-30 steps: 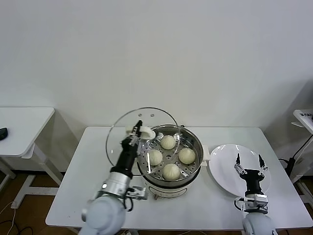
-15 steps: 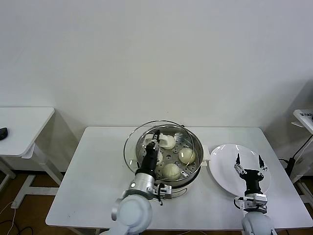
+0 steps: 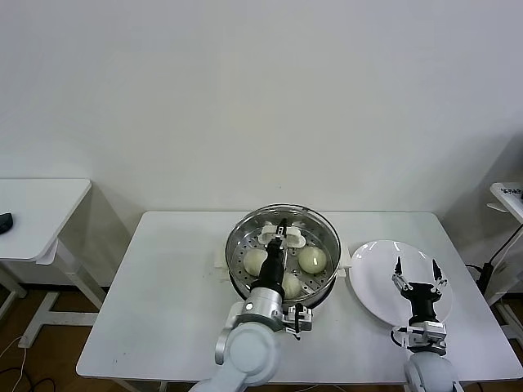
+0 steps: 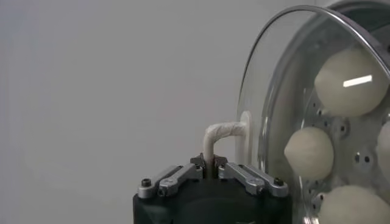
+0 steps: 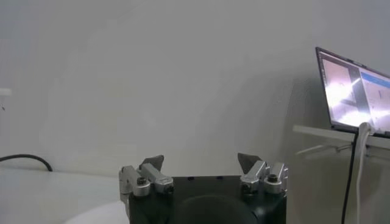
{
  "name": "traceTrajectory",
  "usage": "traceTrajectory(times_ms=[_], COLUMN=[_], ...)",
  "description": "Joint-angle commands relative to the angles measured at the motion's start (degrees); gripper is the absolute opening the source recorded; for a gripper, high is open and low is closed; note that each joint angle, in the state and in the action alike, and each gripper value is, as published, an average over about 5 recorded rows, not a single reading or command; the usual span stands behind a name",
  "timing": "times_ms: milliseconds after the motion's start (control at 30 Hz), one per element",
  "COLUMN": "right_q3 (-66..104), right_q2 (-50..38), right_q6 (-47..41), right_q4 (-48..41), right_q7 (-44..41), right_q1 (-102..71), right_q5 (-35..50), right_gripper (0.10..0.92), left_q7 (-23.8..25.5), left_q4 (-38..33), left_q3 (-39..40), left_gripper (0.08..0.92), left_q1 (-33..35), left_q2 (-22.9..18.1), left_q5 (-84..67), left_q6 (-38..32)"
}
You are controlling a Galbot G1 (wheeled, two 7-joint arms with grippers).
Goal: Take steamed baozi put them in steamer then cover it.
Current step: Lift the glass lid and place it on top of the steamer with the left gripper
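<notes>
Next, my left gripper sets the clear glass cover down on the steel steamer's opening (image 3: 283,254), over the cream-white baozi, and releases it.
The steel steamer (image 3: 320,282) stands at the table's middle with cream-white baozi (image 3: 312,259) on its perforated tray; three show, the rest hidden by my arm. The clear glass cover (image 3: 317,222) lies over the steamer's mouth. My left gripper (image 3: 282,235) is shut on the cover's cream-white handle (image 3: 293,239). In the left wrist view the handle (image 4: 220,133) runs between my closed jaws (image 4: 210,163), with the cover (image 4: 268,91) and baozi (image 4: 308,152) behind it. My right gripper (image 3: 415,271) is open and empty above the white plate (image 3: 372,282); it also shows in the right wrist view (image 5: 201,162).
The steamer's white base handle (image 3: 345,260) points toward the plate. A second white table (image 3: 41,204) stands far left with a dark object (image 3: 5,220) on it. Another table edge (image 3: 508,194) shows far right, where the right wrist view shows a laptop screen (image 5: 356,91).
My left gripper has carried the cover from the steamer's left side rightward and down to just above the steamer. The right arm has not moved.
</notes>
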Motion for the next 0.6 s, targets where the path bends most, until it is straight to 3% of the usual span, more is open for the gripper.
traceTrajectory(times_ms=[33,600], right_q3=[0.06,-0.3], right_q2=[0.05,0.0], right_q6=[-0.48,-0.48], right_q4=[-0.22,-1.01], right_q7=[0.02,0.06], right_q1=[0.13,1.09], right_q5=[0.21,0.22], right_gripper=[0.823,0.823], left_q7=[-1.31,-3.76], left_q4=[4.67,8.44], left_q3=[1.09,0.02], left_gripper=[0.188,0.188], left_q1=[-1.28,-1.22], left_q2=[-2.5,-3.16], left_q5=[2.22,3.7], left_q6=[0.74,-0.07])
